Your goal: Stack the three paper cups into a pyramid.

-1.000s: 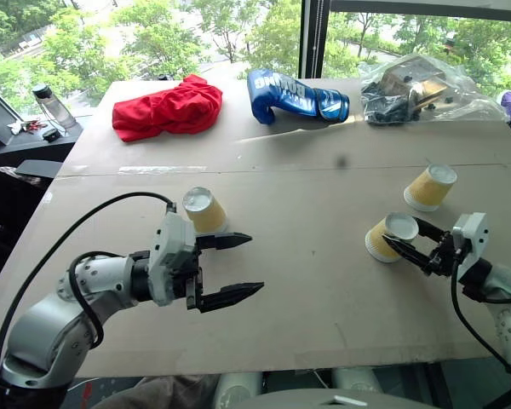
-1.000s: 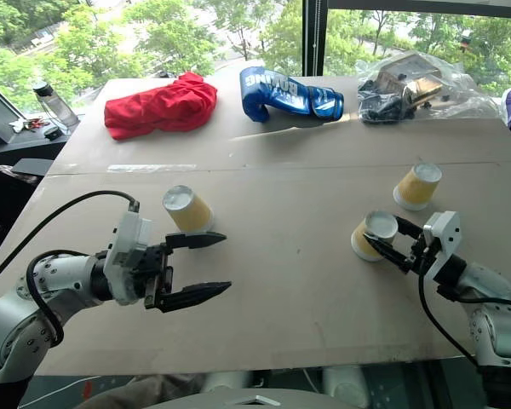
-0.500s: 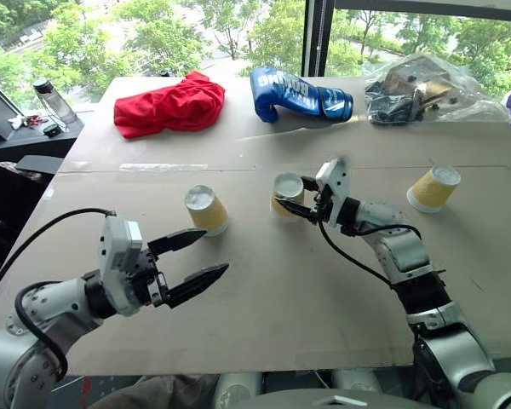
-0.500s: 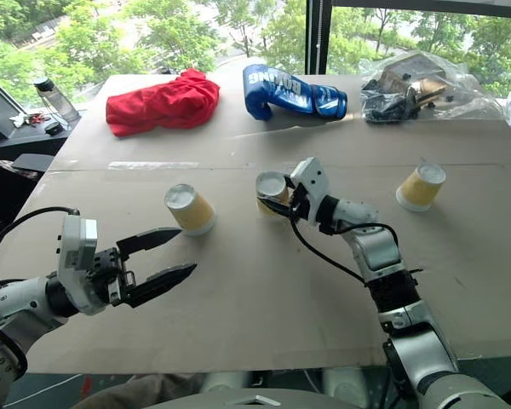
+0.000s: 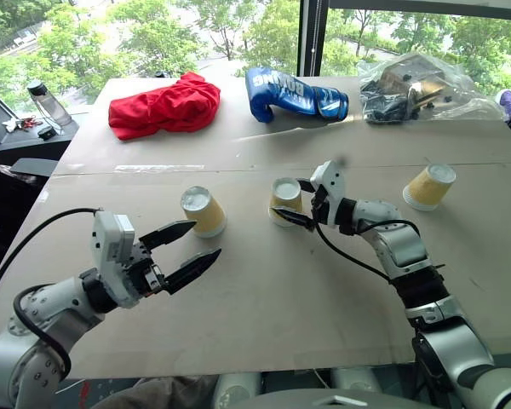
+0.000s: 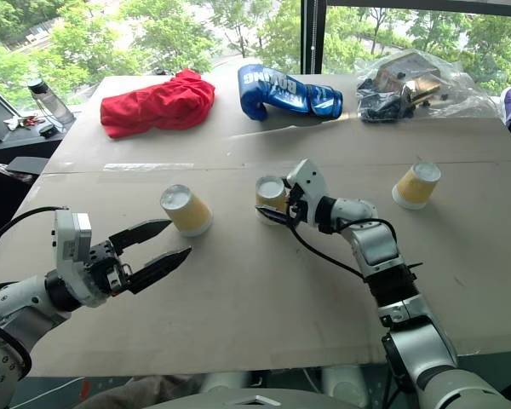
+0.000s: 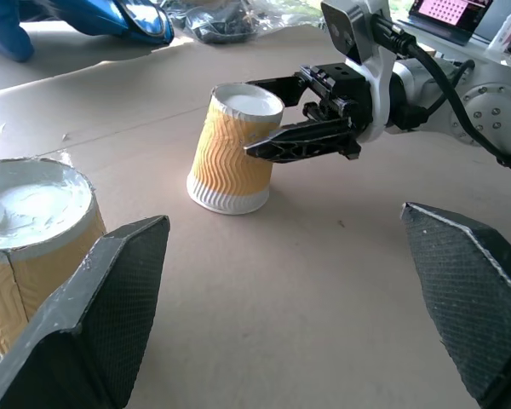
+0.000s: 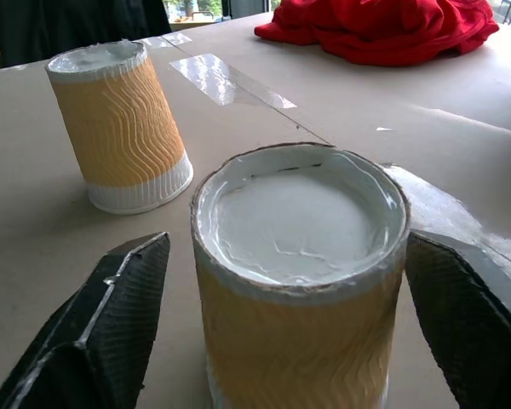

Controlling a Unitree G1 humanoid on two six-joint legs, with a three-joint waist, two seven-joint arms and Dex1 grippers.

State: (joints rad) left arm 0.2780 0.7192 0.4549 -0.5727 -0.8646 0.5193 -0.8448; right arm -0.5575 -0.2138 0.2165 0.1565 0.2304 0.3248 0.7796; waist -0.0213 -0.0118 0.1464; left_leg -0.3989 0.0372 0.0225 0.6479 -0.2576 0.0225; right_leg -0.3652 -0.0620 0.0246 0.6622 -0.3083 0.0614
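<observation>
Next, I should move my right gripper off the middle cup and close it on the sides of the third cup (image 5: 429, 187), standing alone nearest the plastic bag.
Three paper cups stand upside down on the brown table (image 5: 324, 290). The left cup (image 5: 203, 211) is just beyond my left gripper (image 5: 206, 238), which is open and holds nothing. The middle cup (image 5: 283, 194) stands between the spread fingers of my right gripper (image 5: 286, 197), which is open, with a gap on each side. The right wrist view shows that cup (image 8: 300, 281) close up, with the left cup (image 8: 119, 128) behind it. The third cup (image 5: 429, 186) stands alone at the far right.
Along the table's far edge lie a red cloth (image 5: 166, 104), a blue boxing glove (image 5: 294, 92) and a clear plastic bag (image 5: 413, 85) of dark items. A bottle (image 5: 44, 104) stands on a ledge off the table's left.
My right gripper carried a cup from the right side to the table's middle, set it down beside the left cup and opened. My left gripper drew back towards the left.
</observation>
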